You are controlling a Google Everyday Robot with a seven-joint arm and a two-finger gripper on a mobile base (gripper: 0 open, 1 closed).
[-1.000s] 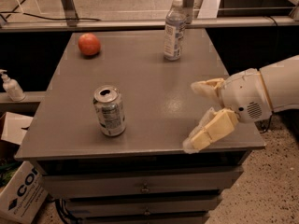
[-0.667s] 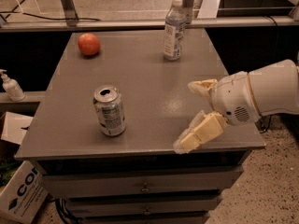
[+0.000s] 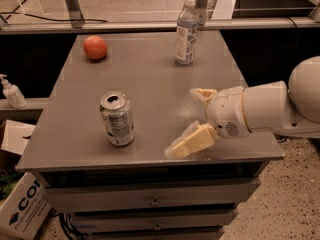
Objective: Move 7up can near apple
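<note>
I move my gripper to the 7up can next and close it on the middle of its body (image 3: pixel 119 122), because the can belongs near the apple.
The 7up can (image 3: pixel 117 119) stands upright near the front left of the grey table (image 3: pixel 150 74), its pull-tab top open and its white label panel facing me. The apple (image 3: pixel 95 47) sits at the table's far left corner, well behind the can. My gripper (image 3: pixel 185 121) comes in from the right over the table's front right part, to the right of the can and apart from it. Its two cream fingers (image 3: pixel 192 141) are spread wide and hold nothing.
A clear plastic bottle (image 3: pixel 186 31) with a white cap stands at the table's far right. A soap dispenser (image 3: pixel 12 92) sits on a ledge at the left. A cardboard box (image 3: pixel 22 204) lies on the floor at the lower left. Drawers run under the tabletop.
My gripper has moved left across the table's front right part, toward the can. The can, apple and bottle have not moved.
</note>
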